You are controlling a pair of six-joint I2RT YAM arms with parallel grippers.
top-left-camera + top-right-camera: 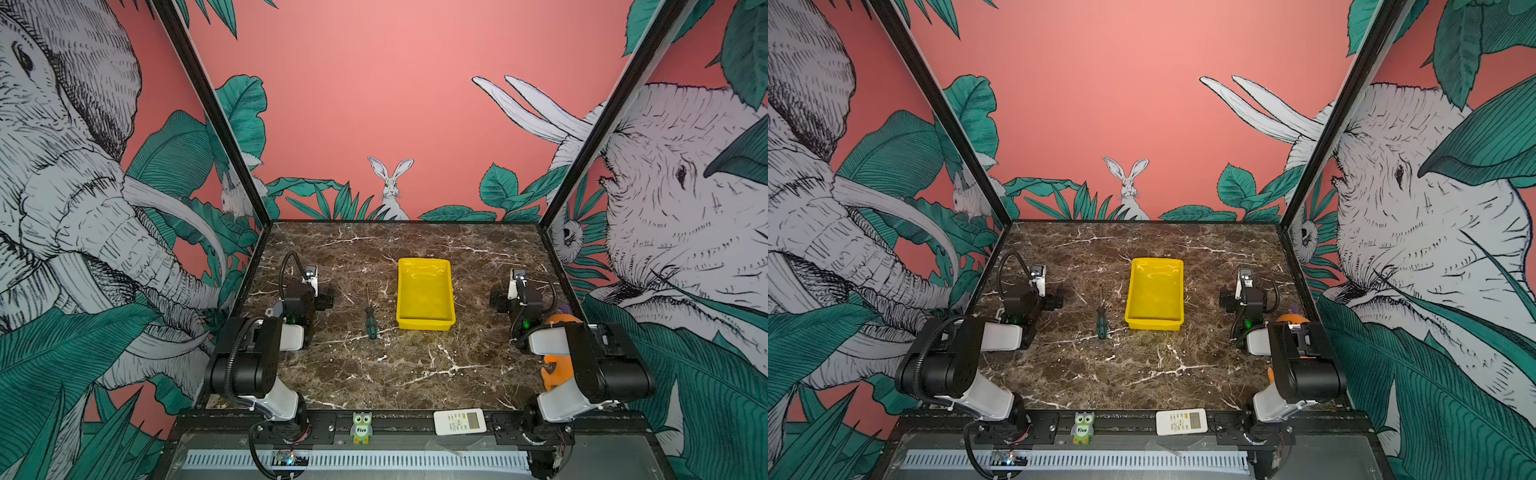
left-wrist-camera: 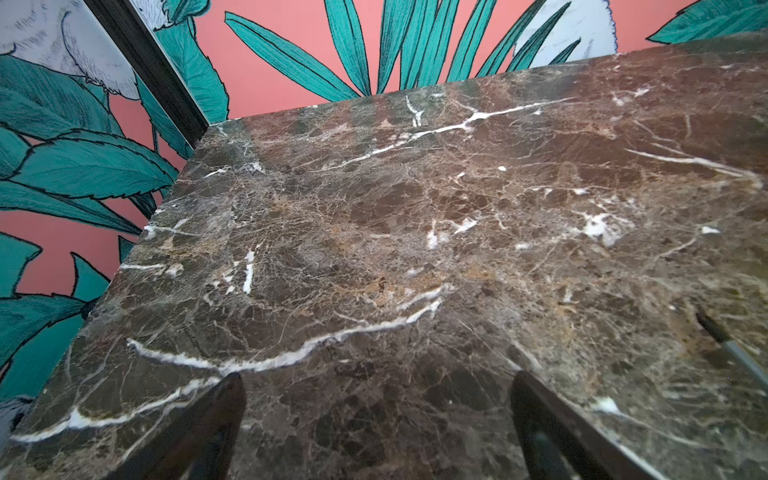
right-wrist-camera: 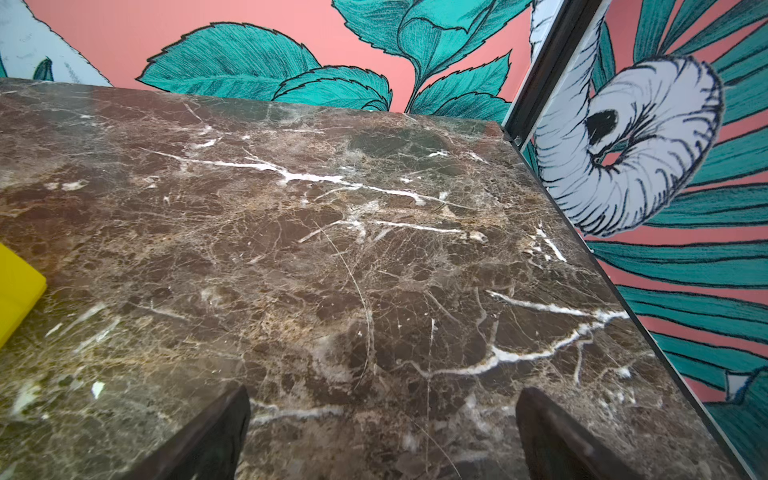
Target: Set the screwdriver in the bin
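Observation:
The screwdriver is the next thing for my left gripper to go to, and it should close on the narrow black part of its handle (image 1: 369,314), close to the front end of the handle.
The screwdriver (image 1: 370,322) (image 1: 1101,322), with a dark green and black handle, lies on the marble table just left of the bin; its thin shaft points to the back. The yellow bin (image 1: 424,325) (image 1: 1154,325) stands mid-table with nothing in it. My left gripper (image 1: 323,300) (image 1: 1055,300) hovers left of the screwdriver, open, with only bare marble between its fingers (image 2: 376,378). The screwdriver's shaft (image 2: 733,351) shows at the edge of the left wrist view. My right gripper (image 1: 496,300) (image 1: 1225,300) (image 3: 384,392) is open right of the bin, whose corner (image 3: 16,291) shows in the right wrist view.
An orange plush toy (image 1: 557,365) sits behind the right arm near the table's right edge. A small owl figure (image 1: 361,428) and a white remote (image 1: 459,421) rest on the front rail. Patterned walls close in the table on three sides.

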